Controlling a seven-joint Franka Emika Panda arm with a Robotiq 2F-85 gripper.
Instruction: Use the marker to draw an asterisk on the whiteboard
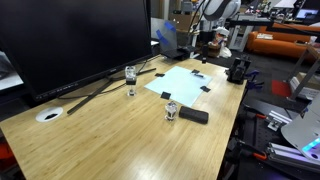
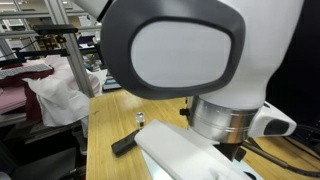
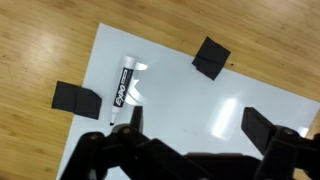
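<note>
The marker's end (image 1: 198, 73) (image 3: 117, 106) beside the black corner piece, opposite its plain white end, is the next place my gripper will go to and close on.
The whiteboard (image 3: 180, 90) is a pale white-blue sheet on the wooden table, with small black pieces (image 3: 211, 57) at its corners. It also shows in an exterior view (image 1: 185, 80). The marker (image 3: 122, 87) is white-bodied with a dark label around its middle. It lies flat on the left part of the sheet in the wrist view. My gripper (image 3: 198, 125) is open and empty. It hovers above the sheet, with its left finger close to the marker's lower end. In an exterior view the gripper (image 1: 205, 40) hangs over the far end of the sheet.
A large dark monitor (image 1: 70, 35) stands along one side of the table. Two small glasses (image 1: 131, 74) (image 1: 172, 108), a flat black block (image 1: 195, 116) and a round white disc (image 1: 50, 114) sit on the table. The arm's body (image 2: 190, 50) fills an exterior view.
</note>
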